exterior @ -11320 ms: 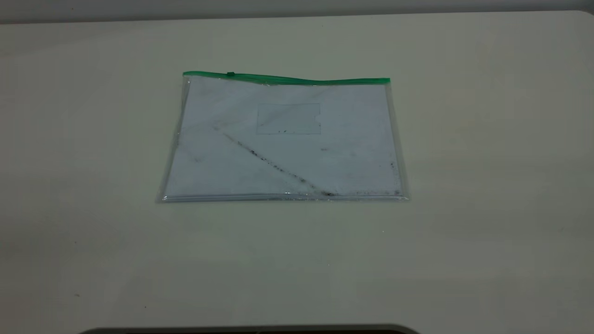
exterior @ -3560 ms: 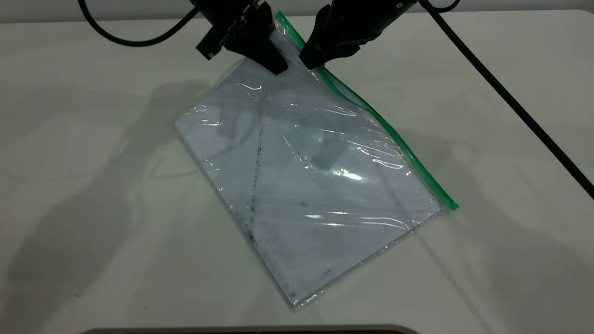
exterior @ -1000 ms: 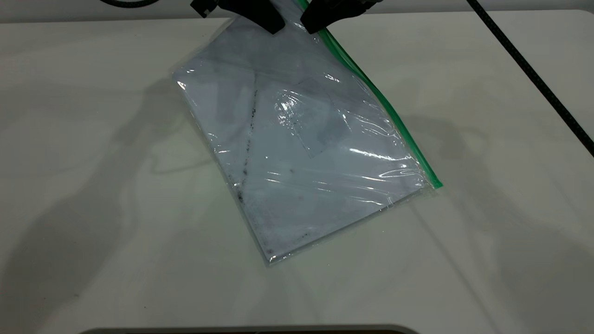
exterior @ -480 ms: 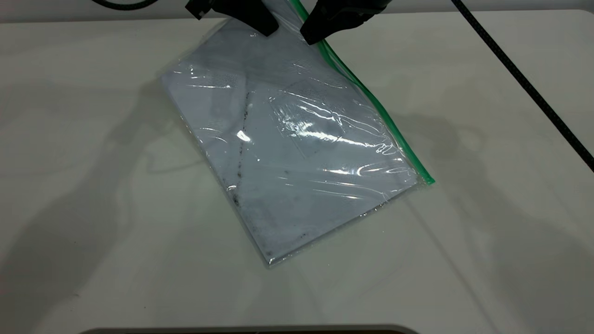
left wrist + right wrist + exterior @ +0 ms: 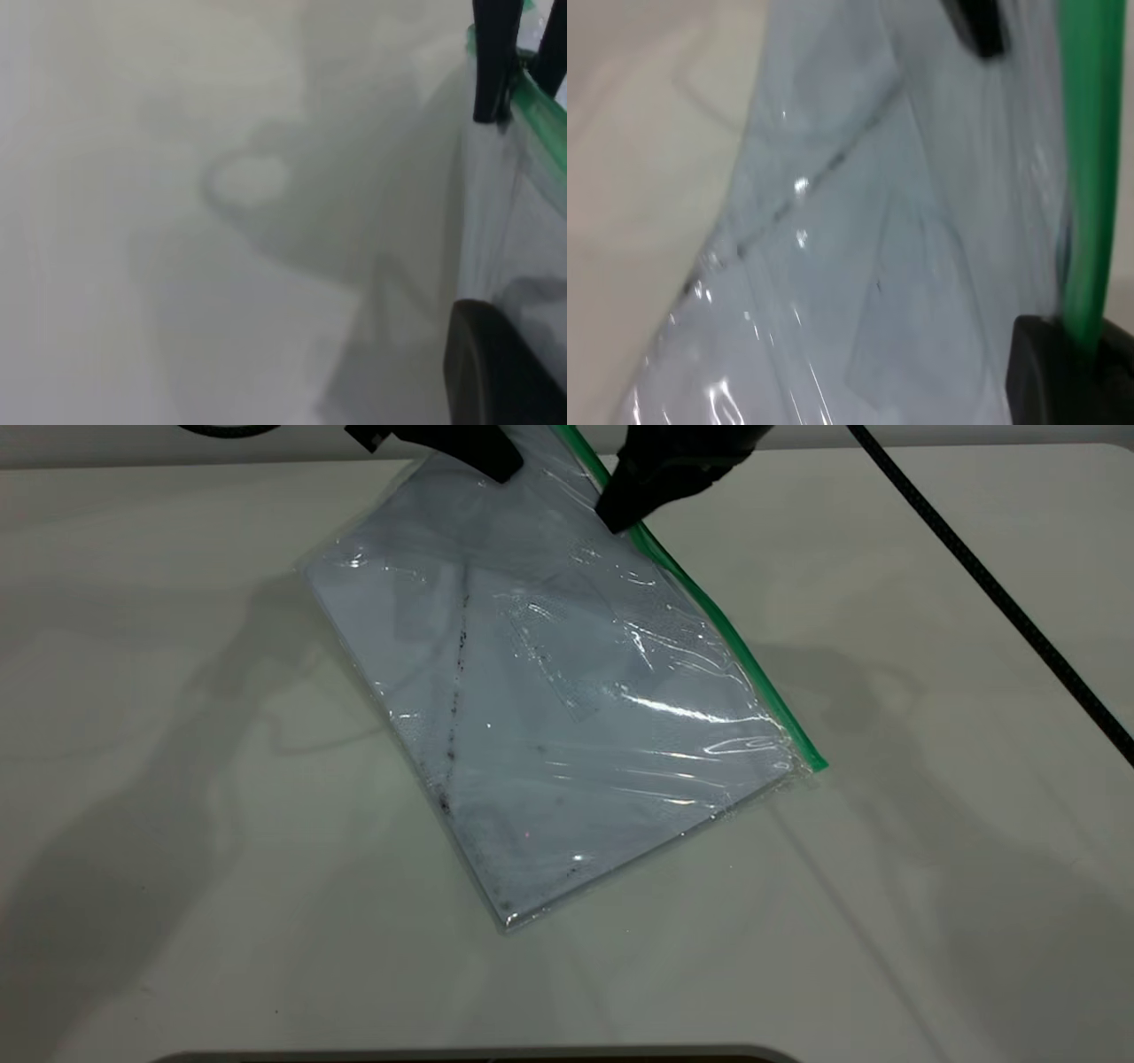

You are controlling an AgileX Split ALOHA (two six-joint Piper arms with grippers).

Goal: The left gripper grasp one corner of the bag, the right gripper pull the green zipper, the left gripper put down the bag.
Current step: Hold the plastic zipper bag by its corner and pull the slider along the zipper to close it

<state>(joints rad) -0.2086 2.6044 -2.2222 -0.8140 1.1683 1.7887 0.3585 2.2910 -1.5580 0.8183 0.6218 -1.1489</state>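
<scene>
The robot's right gripper will release the slider tab at the low loose end of the green zipper (image 5: 795, 716).
The bag (image 5: 567, 708) is a clear pouch with a white smudged sheet inside. It hangs tilted, with its low corner near the table. My left gripper (image 5: 496, 460) is at the top edge of the exterior view, shut on the bag's upper corner by the green strip's end. My right gripper (image 5: 622, 518) is shut on the green zipper (image 5: 735, 655), a little below that corner. In the right wrist view the green zipper (image 5: 1085, 159) runs into my own black finger (image 5: 1063, 372). The slider tab is hidden.
The pale table (image 5: 930, 886) spreads all round the bag. The right arm's black braided cable (image 5: 1001, 593) crosses the far right side. A dark edge (image 5: 478, 1056) lies along the table's front.
My right gripper has slid down and to the right along the green strip, away from the left gripper. The bag has swung slightly to the left. The left gripper keeps its hold.
</scene>
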